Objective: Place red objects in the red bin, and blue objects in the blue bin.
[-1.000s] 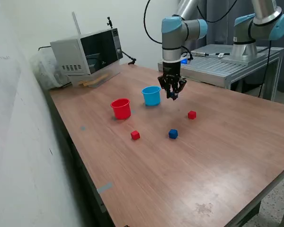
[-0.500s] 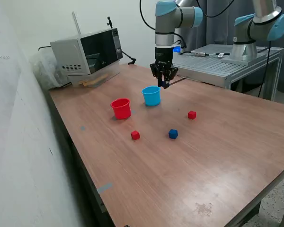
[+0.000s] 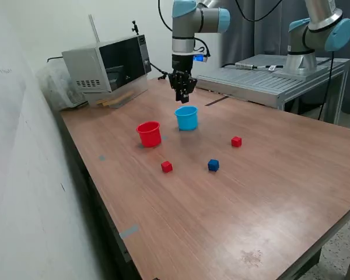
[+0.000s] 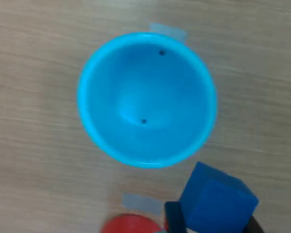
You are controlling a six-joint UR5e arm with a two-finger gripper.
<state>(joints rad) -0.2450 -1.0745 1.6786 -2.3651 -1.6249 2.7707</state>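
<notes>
I will let go of the dark blue cube inside the light blue cup [image 3: 189,122] [image 4: 170,90], on the side away from the red cup.
My gripper [image 3: 184,98] hangs just above the light blue cup [image 3: 186,118], shut on a dark blue cube [image 4: 216,204]. In the wrist view the cup's open mouth [image 4: 145,97] looks empty, and the held cube sits beside its rim, not over the middle. The red cup [image 3: 149,133] stands to the exterior view's left of the blue cup; its rim shows in the wrist view [image 4: 131,224]. On the table lie two red cubes [image 3: 167,167] [image 3: 236,141] and one dark blue cube [image 3: 213,165], all apart from the cups.
A microwave-like box [image 3: 108,61] stands at the table's back left. A second arm [image 3: 315,29] is mounted on a metal bench [image 3: 268,73] behind the table. A wall runs along the exterior view's left.
My gripper has moved with the blue cube toward the exterior view's left and back, from beside the blue cup's right to above it. The cups and loose cubes have not moved.
</notes>
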